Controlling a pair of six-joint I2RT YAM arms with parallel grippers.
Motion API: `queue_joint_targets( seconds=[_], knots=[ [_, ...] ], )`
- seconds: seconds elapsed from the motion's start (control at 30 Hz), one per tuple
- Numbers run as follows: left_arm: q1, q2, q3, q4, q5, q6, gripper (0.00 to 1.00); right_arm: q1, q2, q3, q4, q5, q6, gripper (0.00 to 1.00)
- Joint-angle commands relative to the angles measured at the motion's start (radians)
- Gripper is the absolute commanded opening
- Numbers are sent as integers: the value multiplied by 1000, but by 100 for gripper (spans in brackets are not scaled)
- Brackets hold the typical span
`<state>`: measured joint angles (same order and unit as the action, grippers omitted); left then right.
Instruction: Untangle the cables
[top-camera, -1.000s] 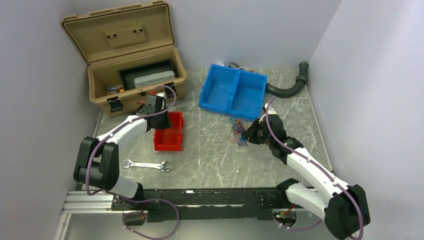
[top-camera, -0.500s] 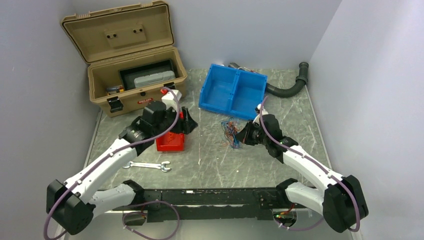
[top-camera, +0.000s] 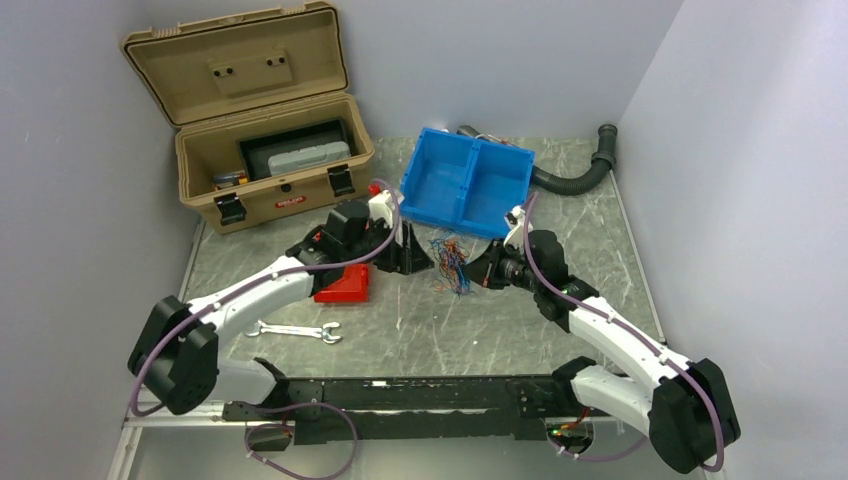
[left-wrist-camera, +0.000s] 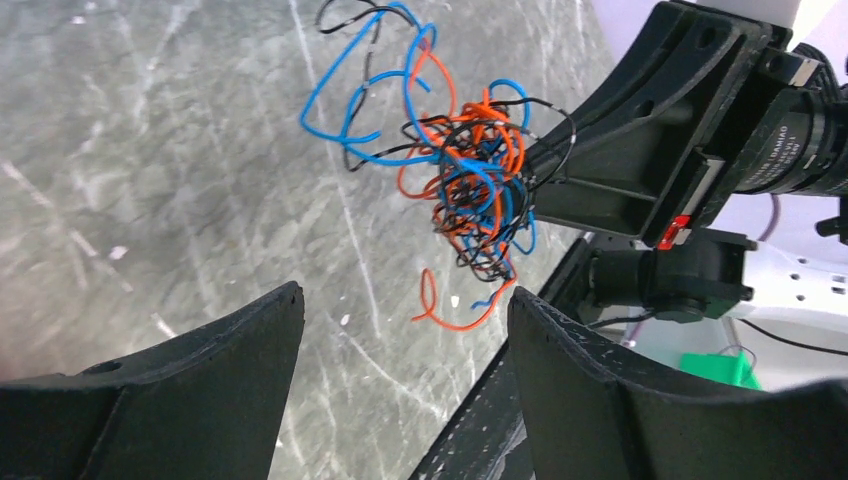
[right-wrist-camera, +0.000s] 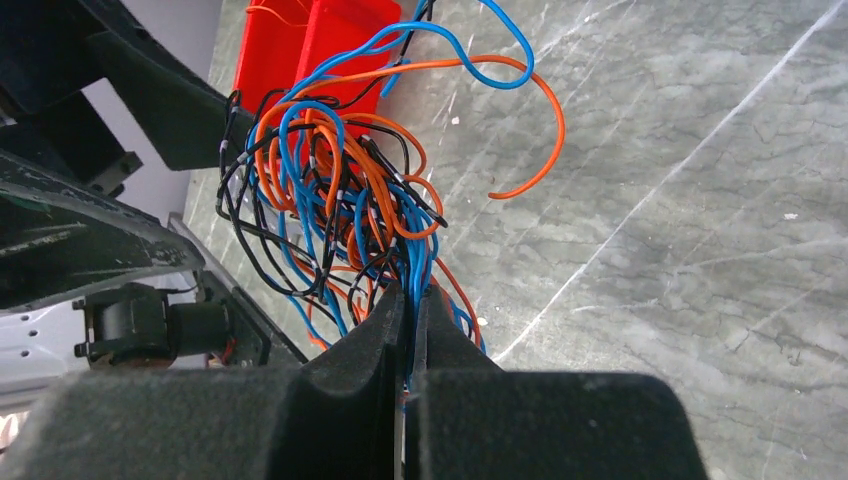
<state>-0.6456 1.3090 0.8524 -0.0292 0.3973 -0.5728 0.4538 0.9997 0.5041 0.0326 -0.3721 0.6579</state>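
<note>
The blue two-part bin has the grey table (top-camera: 462, 275) just in front of it. Next, I let go of the cables there with my right gripper.
The cables (top-camera: 450, 262) are a tangled bunch of thin orange, blue and black wires held just above the grey table's middle. My right gripper (top-camera: 482, 270) is shut on the bunch's right side; in the right wrist view the fingertips (right-wrist-camera: 410, 295) pinch several blue and orange strands of the cables (right-wrist-camera: 340, 190). My left gripper (top-camera: 420, 258) stands open just left of the bunch, apart from it. In the left wrist view the cables (left-wrist-camera: 470, 180) hang ahead of the open gripper (left-wrist-camera: 403, 292), with an orange loop nearest its fingers.
A red bin (top-camera: 345, 285) sits under the left arm, with a wrench (top-camera: 293, 330) nearer the front. An open tan toolbox (top-camera: 270, 150) stands at the back left, and a blue two-part bin (top-camera: 467, 185) at the back middle. A black ribbed hose (top-camera: 575, 175) lies at the back right.
My left arm has swung right from the red bin toward the cables and its jaws have opened. The right gripper has carried the bunch a little to the left.
</note>
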Motion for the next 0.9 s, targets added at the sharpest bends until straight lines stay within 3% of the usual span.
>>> queue_joint_targets(
  seconds=[0.0,0.2,0.27,0.33,0.37,0.4,0.47,0.53,0.63,0.7,0.87],
  knots=[
    [-25,43,52,162,106,-59,77,6,-22,7,72,-38,7,0],
    [-46,134,81,237,154,-114,63,7,-22,11,84,-67,22,0],
    [-47,154,76,295,179,-139,51,7,-24,16,74,-62,19,0],
    [-47,172,82,296,189,-141,34,7,-31,18,66,-65,18,0],
    [-46,178,84,292,195,-137,13,6,-35,17,70,-72,21,0],
    [-44,177,88,278,191,-124,0,6,-43,16,75,-75,24,0],
    [-33,149,87,203,152,-81,0,6,-59,27,37,-42,21,1],
    [-10,100,71,137,102,-41,0,6,-76,49,-88,68,16,13],
    [29,33,47,68,53,13,0,6,-90,68,-203,213,1,16],
    [57,4,41,19,40,48,0,5,-88,73,-241,252,-12,0],
    [113,-59,44,-150,-60,129,0,3,-71,107,-394,463,31,2]
  ],
)
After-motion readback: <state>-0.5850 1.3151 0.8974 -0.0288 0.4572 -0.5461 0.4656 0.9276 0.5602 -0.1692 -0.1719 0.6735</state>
